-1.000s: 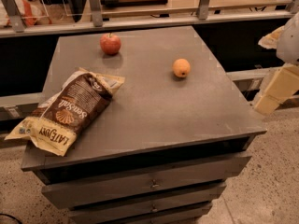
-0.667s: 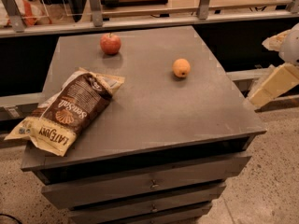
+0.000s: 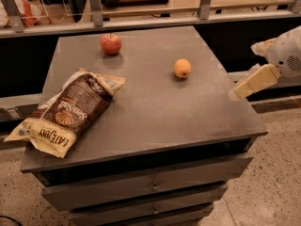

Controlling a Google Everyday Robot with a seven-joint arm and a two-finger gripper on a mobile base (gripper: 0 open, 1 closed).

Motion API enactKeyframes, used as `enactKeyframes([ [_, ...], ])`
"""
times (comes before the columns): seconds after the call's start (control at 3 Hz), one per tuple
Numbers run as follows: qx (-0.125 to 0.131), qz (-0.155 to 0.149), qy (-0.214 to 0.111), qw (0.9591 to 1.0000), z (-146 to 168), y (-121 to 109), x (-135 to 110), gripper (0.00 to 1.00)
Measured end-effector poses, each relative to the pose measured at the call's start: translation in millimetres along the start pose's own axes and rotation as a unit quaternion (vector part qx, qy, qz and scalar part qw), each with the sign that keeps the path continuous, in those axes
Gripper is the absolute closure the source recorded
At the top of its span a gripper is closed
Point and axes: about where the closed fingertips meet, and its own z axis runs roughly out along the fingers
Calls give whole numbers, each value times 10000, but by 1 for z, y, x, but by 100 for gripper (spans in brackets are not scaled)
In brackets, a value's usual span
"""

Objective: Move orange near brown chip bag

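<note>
The fingers of my gripper should close on the sides of the orange (image 3: 182,68), because the orange should move near the brown chip bag.
The orange (image 3: 182,68) is a small round yellow-orange fruit resting on the grey table top (image 3: 155,102), right of centre toward the back. The brown chip bag (image 3: 66,112) lies flat at the left front, its cream-yellow end hanging over the left edge. My gripper (image 3: 249,83) is at the far right, just off the table's right edge, well to the right of and slightly nearer than the orange. It holds nothing.
A red apple (image 3: 111,44) with a stem sits at the back left of the top. The table has drawers (image 3: 153,186) below its front edge. A railing and glass panel (image 3: 141,13) run behind the table. Speckled floor lies to the right.
My gripper has moved down and leftward toward the table's right edge. The orange, apple and chip bag have not moved.
</note>
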Motion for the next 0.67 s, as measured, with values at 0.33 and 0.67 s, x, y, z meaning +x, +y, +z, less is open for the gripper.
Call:
enactKeyframes([
  [0.33, 0, 0, 0, 10000, 0, 0, 0, 0],
  [0.67, -127, 52, -244, 9996, 7, 0, -2, 0],
])
